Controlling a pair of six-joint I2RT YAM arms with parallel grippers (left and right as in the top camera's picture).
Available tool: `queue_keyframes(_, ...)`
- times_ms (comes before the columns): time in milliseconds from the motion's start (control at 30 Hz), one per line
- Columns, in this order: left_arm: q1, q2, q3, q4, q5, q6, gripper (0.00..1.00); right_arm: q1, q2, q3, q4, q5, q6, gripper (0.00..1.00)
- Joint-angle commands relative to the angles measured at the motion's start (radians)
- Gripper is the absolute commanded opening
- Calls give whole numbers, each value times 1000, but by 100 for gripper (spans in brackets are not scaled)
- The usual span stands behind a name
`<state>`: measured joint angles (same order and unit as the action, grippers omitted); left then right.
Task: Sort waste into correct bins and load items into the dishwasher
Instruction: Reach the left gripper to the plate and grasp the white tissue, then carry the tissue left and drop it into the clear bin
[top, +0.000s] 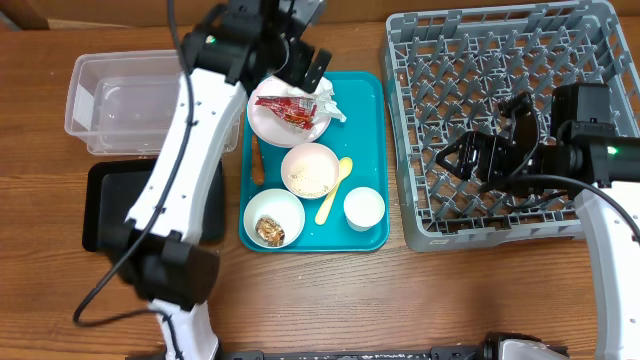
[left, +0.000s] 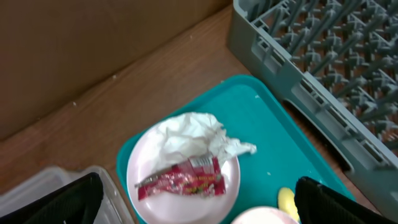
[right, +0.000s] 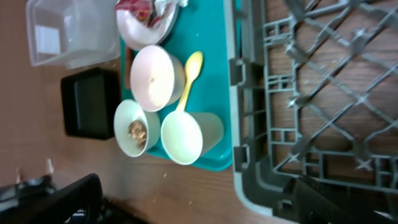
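Next, the left gripper moves to the crumpled middle (top: 320, 97) (left: 200, 142) of the white tissue beside the red wrapper and closes there.
My left gripper (top: 300, 62) is open and empty above the round plate (top: 262, 118), which holds the red wrapper (left: 183, 182) and white tissue (left: 193, 137). On the teal tray (top: 370, 100) are a bowl with rice grains (top: 309, 170), a bowl with a brown food lump (top: 273, 222), the small white cup (top: 364, 208), the yellow spoon (top: 333, 190) and a brown stick (top: 257, 160). My right gripper (top: 470, 155) is open and empty over the front left of the grey dish rack (top: 500, 60).
The clear tub (top: 120, 105) stands at the far left, with the black tray (top: 105, 205) in front of it. The left arm crosses over the black tray. A cardboard wall (left: 93, 43) runs behind the table.
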<state>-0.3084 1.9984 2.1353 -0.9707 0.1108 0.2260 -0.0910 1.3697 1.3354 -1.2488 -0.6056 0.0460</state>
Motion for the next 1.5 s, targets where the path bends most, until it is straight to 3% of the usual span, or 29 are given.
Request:
queue_keyframes(0,5,159,98,-15,-40,77,100,-2,-13,26,-21,-69,-36,100)
queue_keyframes(200,7,292,121,-17,-31,184,100,-2,-13,26,-60,-69,-55,96)
queue_keyframes(433,5,370,120,-16,0,201,100,-2,-18,26,-105,-70,-69,84)
queue_keyframes(633,8,418,119,-26,-10,201,100,-2,-101,43,-116,-70,-78,84)
queue_keyframes(1033,12,509,119,-43,-70,196,100,-2,-329,311,-116,43,-77,79)
queue_keyframes(1067,13,515,119,-41,-70,196,98,-2,-350,321,-116,59,-76,78)
queue_keyframes(1167,13,530,119,-39,-66,196,80,-2,-366,322,-121,66,-76,78)
queue_keyframes(1267,11,554,119,-39,-58,196,76,-2,-366,322,-138,66,-77,78)
queue_keyframes(1333,11,576,119,-39,-55,194,67,-2,-365,321,-150,66,-77,79)
queue_keyframes(1467,11,594,119,-43,-56,152,26,-2,-365,321,-155,66,-77,79)
